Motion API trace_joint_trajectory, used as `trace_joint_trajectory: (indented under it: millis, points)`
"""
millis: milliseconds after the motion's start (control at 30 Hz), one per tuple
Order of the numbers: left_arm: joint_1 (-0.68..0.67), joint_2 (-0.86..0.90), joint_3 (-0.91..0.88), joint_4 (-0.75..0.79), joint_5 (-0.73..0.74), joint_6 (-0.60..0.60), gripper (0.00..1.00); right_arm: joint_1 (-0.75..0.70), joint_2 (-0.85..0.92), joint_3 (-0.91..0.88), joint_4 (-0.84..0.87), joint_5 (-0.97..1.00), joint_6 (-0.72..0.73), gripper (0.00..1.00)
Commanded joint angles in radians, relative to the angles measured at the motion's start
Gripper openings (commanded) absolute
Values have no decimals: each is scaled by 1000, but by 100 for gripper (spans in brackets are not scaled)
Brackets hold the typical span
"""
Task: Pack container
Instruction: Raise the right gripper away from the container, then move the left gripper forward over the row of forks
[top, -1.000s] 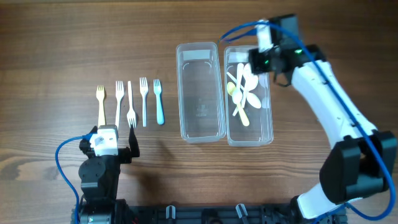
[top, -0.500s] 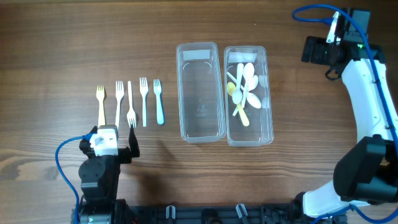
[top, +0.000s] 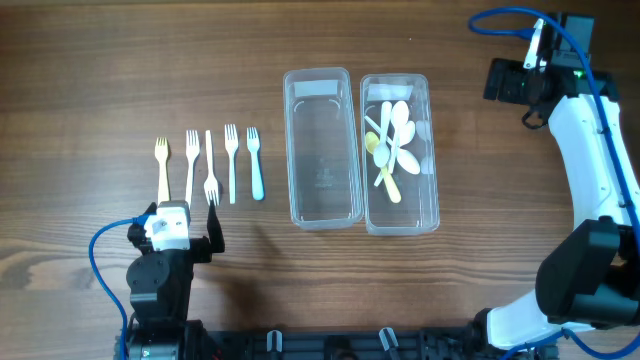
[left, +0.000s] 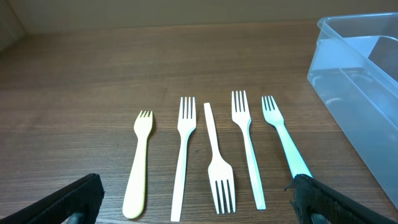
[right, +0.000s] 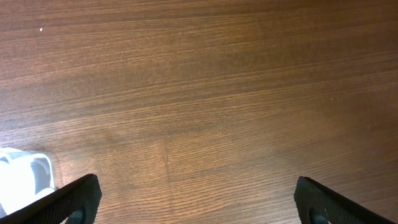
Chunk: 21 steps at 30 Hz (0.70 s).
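Observation:
The robot's left gripper needs to close on the middle (top: 209, 158) (left: 212, 132) of the handle of the white fork in the centre of the row, the one with prongs pointing to the near side.
Two clear plastic containers stand side by side mid-table: the left one (top: 322, 148) is empty, the right one (top: 400, 154) holds several white and yellow spoons (top: 390, 145). Several forks (top: 209, 165) lie in a row to the left: a yellow one (left: 138, 165), white ones (left: 220, 168) and a light blue one (left: 283, 137). My left gripper (left: 196, 202) is open and empty, low over the table just in front of the forks. My right gripper (right: 196, 202) is open and empty over bare wood at the far right, beside the right container's corner (right: 25, 177).
The left container's wall (left: 360, 93) shows at the right of the left wrist view. The right arm (top: 585, 150) runs along the table's right side. Blue cables trail from both arms.
One second ago my right gripper was over the far end of the spoon container. It has swung right and away to the table's far right, and has held still for the last half second.

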Motion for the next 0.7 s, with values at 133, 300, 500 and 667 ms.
trace_joint_trajectory:
  millis: [133,300,500,667]
  points:
    - [-5,-1,-10,42,-43,21,100,5,-23,18,0,14,11,100]
    - [-5,-1,-9,49,13,11,100,5,-23,18,0,14,11,100]
    - [-4,-1,-5,114,84,-29,100,5,-23,18,0,14,11,100]
    - [-3,71,108,84,71,-289,100,5,-23,18,0,14,11,100]
